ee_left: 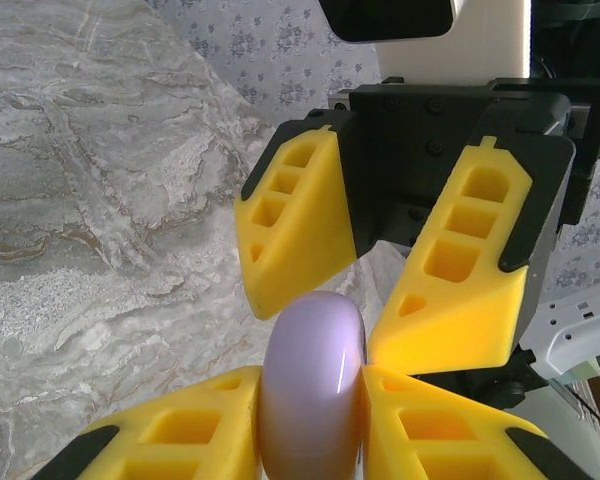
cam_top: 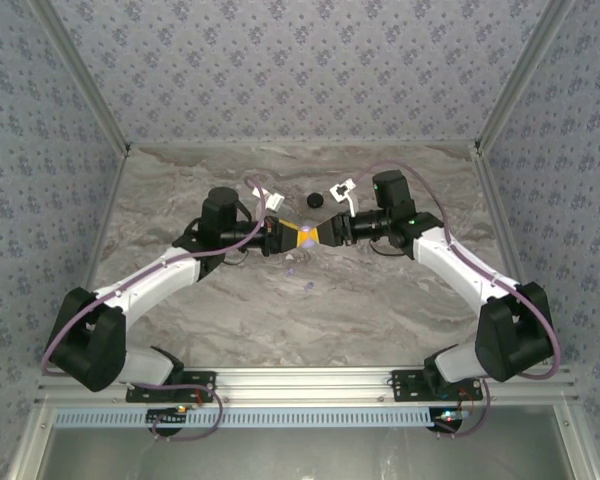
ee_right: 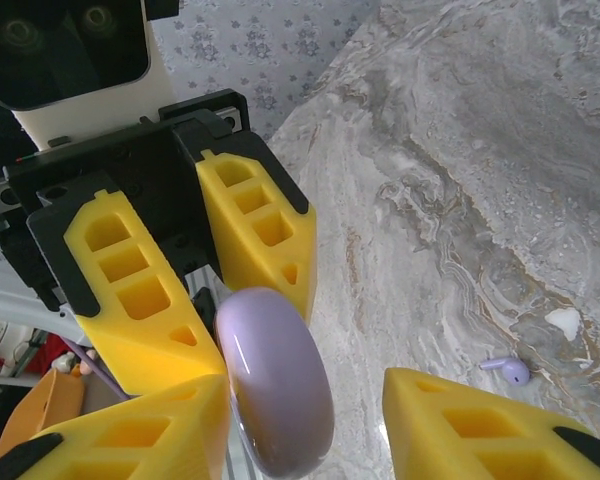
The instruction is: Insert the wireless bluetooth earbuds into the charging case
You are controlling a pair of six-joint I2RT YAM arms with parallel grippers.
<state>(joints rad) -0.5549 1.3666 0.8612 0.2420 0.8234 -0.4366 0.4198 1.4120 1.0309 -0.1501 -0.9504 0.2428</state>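
Note:
My left gripper covers too much of the case, leaving a short loose end of it, so my right gripper should steady it while my left gripper retakes only the case's base (ee_left: 310, 450).
A pale purple round charging case (ee_left: 313, 390) is held off the table, pinched across its flat sides by my left gripper (ee_left: 313, 400), which is shut on it. My right gripper (ee_right: 310, 410) faces it and straddles the case's (ee_right: 275, 385) edge. One of its fingers (ee_right: 140, 430) touches the case, while the other stands clear with a gap, so it is open. Both grippers meet above the table's middle, left gripper (cam_top: 298, 238) against right gripper (cam_top: 326, 236). Two small purple earbuds lie on the marble below, just in front of the grippers.
A black round case (cam_top: 314, 200) sits on the marble table (cam_top: 380, 300) just behind the grippers. Patterned walls close in the back and both sides. A small white speck (ee_right: 563, 322) lies near one of the purple earbuds.

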